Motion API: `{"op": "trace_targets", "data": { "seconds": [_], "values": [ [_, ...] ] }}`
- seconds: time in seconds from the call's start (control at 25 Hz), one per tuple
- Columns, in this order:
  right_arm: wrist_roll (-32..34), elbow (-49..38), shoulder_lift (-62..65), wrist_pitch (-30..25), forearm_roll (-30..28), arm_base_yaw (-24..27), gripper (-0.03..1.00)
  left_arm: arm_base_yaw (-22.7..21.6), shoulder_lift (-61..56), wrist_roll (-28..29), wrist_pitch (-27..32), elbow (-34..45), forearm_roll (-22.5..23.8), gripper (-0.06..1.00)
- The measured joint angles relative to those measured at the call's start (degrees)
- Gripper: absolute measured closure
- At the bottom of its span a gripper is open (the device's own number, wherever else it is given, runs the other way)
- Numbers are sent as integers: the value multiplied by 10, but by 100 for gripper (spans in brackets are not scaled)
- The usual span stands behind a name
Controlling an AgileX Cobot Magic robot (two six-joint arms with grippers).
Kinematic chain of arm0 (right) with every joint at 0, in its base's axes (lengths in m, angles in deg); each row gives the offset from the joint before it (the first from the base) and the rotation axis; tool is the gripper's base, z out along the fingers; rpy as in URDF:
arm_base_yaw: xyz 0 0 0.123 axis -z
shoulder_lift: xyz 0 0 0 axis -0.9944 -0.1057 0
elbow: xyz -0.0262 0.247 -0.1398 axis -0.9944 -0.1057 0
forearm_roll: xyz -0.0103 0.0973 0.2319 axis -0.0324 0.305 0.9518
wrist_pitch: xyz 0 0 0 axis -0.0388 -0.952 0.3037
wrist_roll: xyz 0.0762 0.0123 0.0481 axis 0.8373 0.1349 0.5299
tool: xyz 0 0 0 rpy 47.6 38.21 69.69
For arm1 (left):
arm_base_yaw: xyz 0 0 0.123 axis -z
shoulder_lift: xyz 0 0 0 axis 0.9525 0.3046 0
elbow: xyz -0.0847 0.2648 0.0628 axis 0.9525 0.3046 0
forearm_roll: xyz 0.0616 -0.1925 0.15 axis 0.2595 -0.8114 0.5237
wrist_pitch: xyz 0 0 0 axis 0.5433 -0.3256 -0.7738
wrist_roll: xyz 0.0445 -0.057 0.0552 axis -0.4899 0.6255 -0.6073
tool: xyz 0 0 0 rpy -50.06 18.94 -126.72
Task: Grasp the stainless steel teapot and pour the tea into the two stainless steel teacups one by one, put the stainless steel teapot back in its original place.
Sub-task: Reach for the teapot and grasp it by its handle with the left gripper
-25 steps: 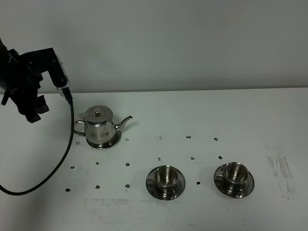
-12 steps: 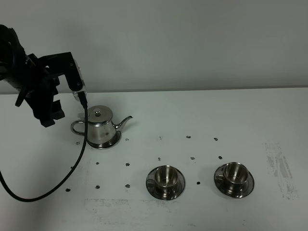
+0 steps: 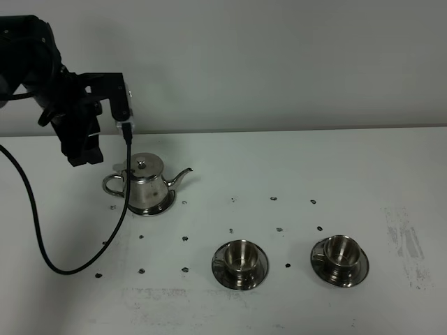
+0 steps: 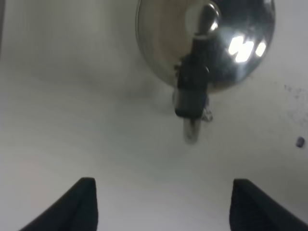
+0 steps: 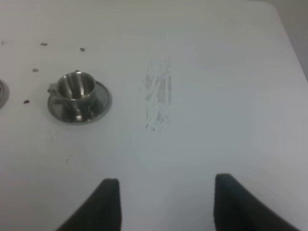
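Next, my left gripper goes down to the loop handle (image 3: 107,184) (image 4: 191,126) of the stainless steel teapot, opposite its spout, and closes there.
The stainless steel teapot (image 3: 145,185) stands upright with its lid on at the left of the table, spout pointing right and loop handle pointing left. My left gripper (image 3: 82,155) hangs open above and to the left of the handle, touching nothing. In the left wrist view the teapot (image 4: 207,43) lies ahead of the left gripper (image 4: 163,207), whose jaws are wide apart. The two stainless steel teacups (image 3: 239,257) (image 3: 340,250) sit on saucers near the front. My right gripper (image 5: 168,202) is open over bare table, near one teacup (image 5: 77,89). The tea is hidden.
A black cable (image 3: 49,262) droops from the left arm and loops over the table's left side, passing in front of the teapot's handle side. Small dark spots dot the tabletop (image 3: 279,167). A scuffed patch (image 3: 405,244) marks the right side. A wall rises behind the table.
The left arm has swung right and upward, from the far left edge to a spot just above and left of the teapot. The teapot and cups have not moved.
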Motion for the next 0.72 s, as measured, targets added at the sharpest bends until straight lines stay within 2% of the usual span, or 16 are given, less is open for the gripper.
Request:
{"op": "trace_targets", "data": {
  "seconds": [0.16, 0.56, 0.72],
  "values": [
    [0, 0, 0, 0, 0, 0, 51, 10, 39, -6, 0, -30, 4, 31],
    [0, 0, 0, 0, 0, 0, 51, 26, 55, -7, 0, -30, 11, 31],
    [0, 0, 0, 0, 0, 0, 51, 26, 34, -7, 0, 1, 19, 31]
  ]
}}
